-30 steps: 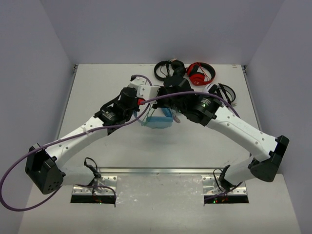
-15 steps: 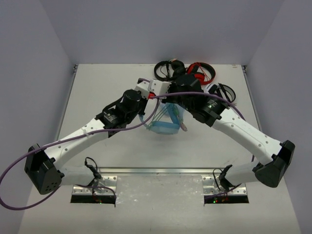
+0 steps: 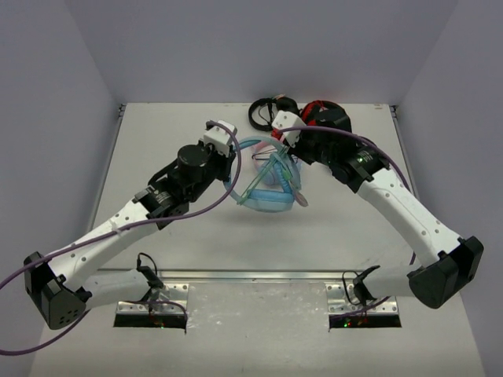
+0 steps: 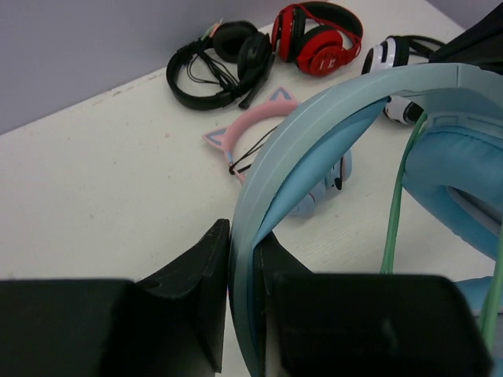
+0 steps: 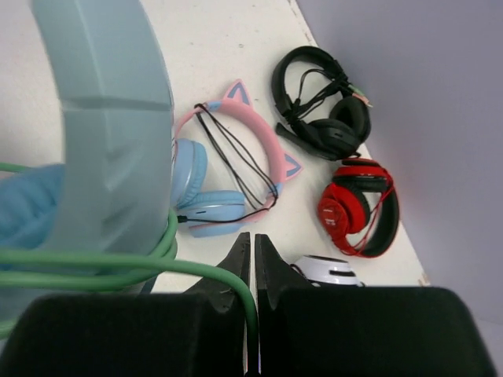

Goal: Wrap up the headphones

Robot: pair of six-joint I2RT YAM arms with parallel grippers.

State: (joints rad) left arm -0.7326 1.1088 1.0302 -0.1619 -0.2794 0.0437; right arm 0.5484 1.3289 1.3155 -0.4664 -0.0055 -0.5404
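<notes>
My left gripper will let go of the light blue headphones on the bare table [image 3: 222,165] [image 4: 173,224], beside the pink-and-blue cat-ear pair.
The light blue headphones [image 3: 266,198] are held tilted over the middle of the table. My left gripper [image 3: 233,157] is shut on their plain blue headband [image 4: 314,126], which runs up between its fingers [image 4: 206,275] in the left wrist view. The thin green cable [image 3: 271,174] runs in several taut strands across the headband and cups. My right gripper [image 3: 281,151] is shut on the green cable [image 5: 157,263], just right of the headband [image 5: 110,118]. The cable [image 4: 397,212] also shows beside a blue cup [image 4: 464,173] in the left wrist view.
The pink-and-blue cat-ear pair [image 5: 236,157] lies under the held headphones. Black headphones [image 3: 267,111], red ones [image 5: 357,208] and a white-and-black pair [image 4: 393,55] lie along the far edge. My right arm [image 3: 377,184] covers part of them from above.
The grippers have moved apart. The headphones have been raised higher, with the cable drawn taut over them.
</notes>
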